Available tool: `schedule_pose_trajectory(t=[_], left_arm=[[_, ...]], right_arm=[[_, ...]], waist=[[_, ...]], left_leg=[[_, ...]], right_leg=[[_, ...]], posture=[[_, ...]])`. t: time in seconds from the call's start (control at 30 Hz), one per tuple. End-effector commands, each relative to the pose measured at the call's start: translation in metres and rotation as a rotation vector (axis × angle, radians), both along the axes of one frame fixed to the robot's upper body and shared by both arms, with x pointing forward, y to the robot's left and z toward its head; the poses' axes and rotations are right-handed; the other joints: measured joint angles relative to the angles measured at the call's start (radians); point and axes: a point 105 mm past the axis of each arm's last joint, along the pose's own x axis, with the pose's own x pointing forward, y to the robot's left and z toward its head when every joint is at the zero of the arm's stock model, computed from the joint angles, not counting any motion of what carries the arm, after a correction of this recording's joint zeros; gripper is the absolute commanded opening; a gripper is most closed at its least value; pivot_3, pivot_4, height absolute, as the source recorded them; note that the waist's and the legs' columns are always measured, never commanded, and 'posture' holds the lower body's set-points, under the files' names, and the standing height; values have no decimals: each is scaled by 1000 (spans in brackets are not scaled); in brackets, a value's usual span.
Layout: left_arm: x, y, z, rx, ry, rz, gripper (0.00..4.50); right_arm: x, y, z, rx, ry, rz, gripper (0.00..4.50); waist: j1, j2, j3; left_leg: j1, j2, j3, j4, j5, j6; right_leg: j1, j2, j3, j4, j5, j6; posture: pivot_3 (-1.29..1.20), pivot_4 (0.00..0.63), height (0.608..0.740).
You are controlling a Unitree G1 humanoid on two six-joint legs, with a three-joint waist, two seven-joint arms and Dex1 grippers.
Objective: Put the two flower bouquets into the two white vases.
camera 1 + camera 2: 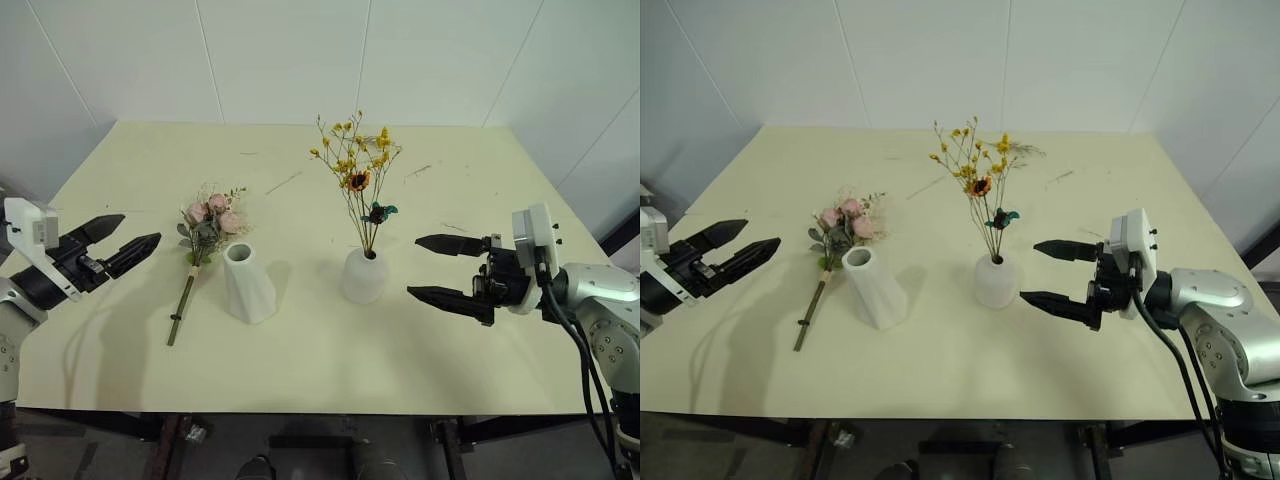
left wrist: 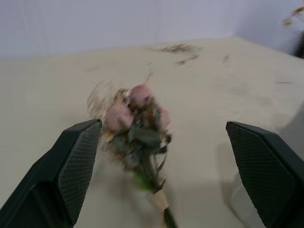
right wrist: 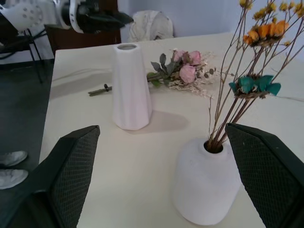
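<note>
The pink rose bouquet has a tan wrap (image 1: pixel 193 270) (image 2: pixel 160 199) around its stem, just below its leaves. Next, my left gripper closes on that wrap.
The pink rose bouquet (image 1: pixel 208 228) lies flat on the table, its stem running toward the front edge, just left of the tall faceted white vase (image 1: pixel 248 284). That vase stands upright with nothing in it. The yellow-orange spray (image 1: pixel 356 165) stands upright in the rounded white vase (image 1: pixel 365 276). My left gripper (image 1: pixel 140 228) hovers open to the left of the roses, pointing at them; the left wrist view shows the roses (image 2: pixel 136 115) ahead between its fingers (image 2: pixel 80 164). My right gripper (image 1: pixel 414 266) is open just right of the rounded vase (image 3: pixel 208 186), apart from it.
Loose dried twigs (image 1: pixel 283 182) and another twig (image 1: pixel 418 172) lie farther back on the pale yellow table (image 1: pixel 450 370). White walls close the far side. Bare tabletop lies in front of both vases.
</note>
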Motion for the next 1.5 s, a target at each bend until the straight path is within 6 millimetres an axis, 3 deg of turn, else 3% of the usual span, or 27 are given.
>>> schedule_pose_trajectory(t=[0.03, 0.4, 0.67, 0.9, 1.13, 1.5], left_arm=[[6, 0, -10, 58, 92, 120, 4500], [23, -28, -36, 153, 365, 178, 4500], [21, -30, -50, 299, 605, 200, 4500], [39, -27, -40, 320, 608, 291, 4500], [58, -52, -34, 315, 618, 236, 4500], [65, -49, -41, 281, 781, 328, 4500]], right_arm=[[2, -7, 9, -25, -39, -4, 4468], [9, -11, 11, -42, -42, -20, 4468], [10, -20, 15, -69, -41, -19, 4468], [15, -28, 16, -109, -44, -11, 4468], [20, -26, 15, -114, -49, -14, 4468], [20, -32, 15, -129, -59, -44, 4468]], waist=[[0, 0, 0], [0, 0, 0], [-3, 0, 0], [-1, 0, 0], [0, 0, 0], [-3, 0, 0]], left_leg=[[0, 0, 0, 0, 0, 0], [0, 0, 0, 0, 0, 0], [0, -1, 0, 0, 0, 0], [0, -1, 0, 1, 0, 0], [-1, -1, 0, 0, 0, 0], [-1, -1, -1, 1, 0, -1]], right_leg=[[0, 0, 0, 0, 0, 0], [0, 0, 0, 0, 0, 1], [0, 0, 0, 0, 0, 1], [0, 0, 0, 0, 1, 1], [0, 0, 0, 0, 1, 2], [0, 0, 0, 1, 1, 2]], posture=[[0, 150, 740], [0, 150, 740], [0, 150, 740], [0, 150, 740], [0, 150, 740], [0, 150, 740]])
